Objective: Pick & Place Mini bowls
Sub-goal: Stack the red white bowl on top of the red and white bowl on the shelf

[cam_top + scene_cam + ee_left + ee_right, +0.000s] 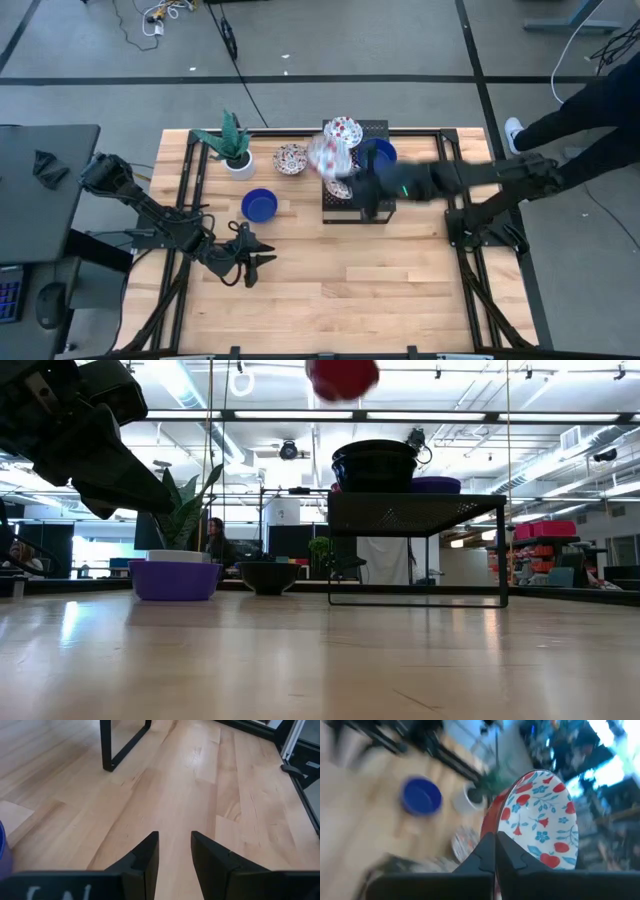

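Observation:
My right gripper needs to set the white mini bowl down on the floral bowl at the black wire rack's far corner [341, 131]. The white mini bowl is high above the rack now.
My right gripper [345, 175] hangs over the black wire rack [372, 212] and is shut on a white mini bowl [540, 820] with a red-and-blue floral pattern; in the low view this bowl [342, 375] shows red, high above the rack. Another floral bowl [343, 128] and a blue bowl [381, 152] sit on the rack. A floral bowl [291, 158] and a blue bowl [260, 205] rest on the table near the white plant pot [238, 160]. My left gripper [175, 845] is open and hovers over bare wood to the near left. My right gripper pinches the floral bowl by its rim [496, 827], one finger [482, 855] on the red outer wall and the other on the patterned inside. The bowl is lifted clear above the rack and is tipped on edge relative to the fingers.
The rack's legs [107, 750] stand on the table's far middle. The plant [230, 135] stands at the far left. A person's dark-clad limb [590, 100] and shoe [515, 130] show beyond the table's far right corner. Open wood lies along the near half [380, 290].

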You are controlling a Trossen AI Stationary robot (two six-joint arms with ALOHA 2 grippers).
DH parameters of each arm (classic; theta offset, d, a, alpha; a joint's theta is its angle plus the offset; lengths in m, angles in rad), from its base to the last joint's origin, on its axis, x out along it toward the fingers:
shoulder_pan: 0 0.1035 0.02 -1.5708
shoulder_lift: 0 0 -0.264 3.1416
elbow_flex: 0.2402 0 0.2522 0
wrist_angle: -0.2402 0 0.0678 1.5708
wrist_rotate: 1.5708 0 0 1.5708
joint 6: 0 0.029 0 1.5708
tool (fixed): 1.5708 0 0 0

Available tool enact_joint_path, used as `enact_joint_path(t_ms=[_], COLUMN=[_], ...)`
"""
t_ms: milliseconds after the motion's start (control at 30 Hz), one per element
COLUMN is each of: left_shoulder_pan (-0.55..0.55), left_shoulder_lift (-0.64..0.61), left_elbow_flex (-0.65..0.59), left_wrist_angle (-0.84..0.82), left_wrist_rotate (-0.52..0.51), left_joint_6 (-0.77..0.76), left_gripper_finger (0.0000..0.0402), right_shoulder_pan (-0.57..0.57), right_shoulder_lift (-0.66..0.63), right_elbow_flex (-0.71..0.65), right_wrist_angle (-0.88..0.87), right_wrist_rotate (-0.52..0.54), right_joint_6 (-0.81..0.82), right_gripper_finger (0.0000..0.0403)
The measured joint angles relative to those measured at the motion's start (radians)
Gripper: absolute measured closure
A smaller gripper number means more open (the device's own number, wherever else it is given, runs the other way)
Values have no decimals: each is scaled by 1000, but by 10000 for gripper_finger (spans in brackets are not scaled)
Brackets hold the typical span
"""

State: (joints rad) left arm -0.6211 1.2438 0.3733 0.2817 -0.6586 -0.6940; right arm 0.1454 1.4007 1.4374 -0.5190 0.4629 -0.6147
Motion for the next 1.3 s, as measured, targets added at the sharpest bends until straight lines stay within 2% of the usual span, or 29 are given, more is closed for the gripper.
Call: enact_joint_path(t_ms=[200, 400, 633, 967, 1300], left_shoulder_pan=[0, 0, 0, 0, 0], left_shoulder_lift=[0, 0, 0, 0, 0], left_elbow_flex=[0, 0, 0, 0, 0], left_wrist_angle=[0, 0, 1, 5, 6], left_wrist_rotate=[-3, -15, -19, -19, -21], left_joint_6=[4, 14, 25, 26, 28], left_gripper_finger=[284, 284, 284, 284, 284], right_shoulder_pan=[-280, -410, -466, -479, -485], right_shoulder_lift=[8, 14, 51, 101, 114], right_elbow_flex=[18, -36, -99, -134, -135], right_wrist_angle=[-79, -68, -45, -32, -31], right_wrist_rotate=[-152, -210, -221, -220, -217], right_joint_6=[-9, 41, 76, 49, 47], right_gripper_finger=[403, 403, 403, 402, 344])
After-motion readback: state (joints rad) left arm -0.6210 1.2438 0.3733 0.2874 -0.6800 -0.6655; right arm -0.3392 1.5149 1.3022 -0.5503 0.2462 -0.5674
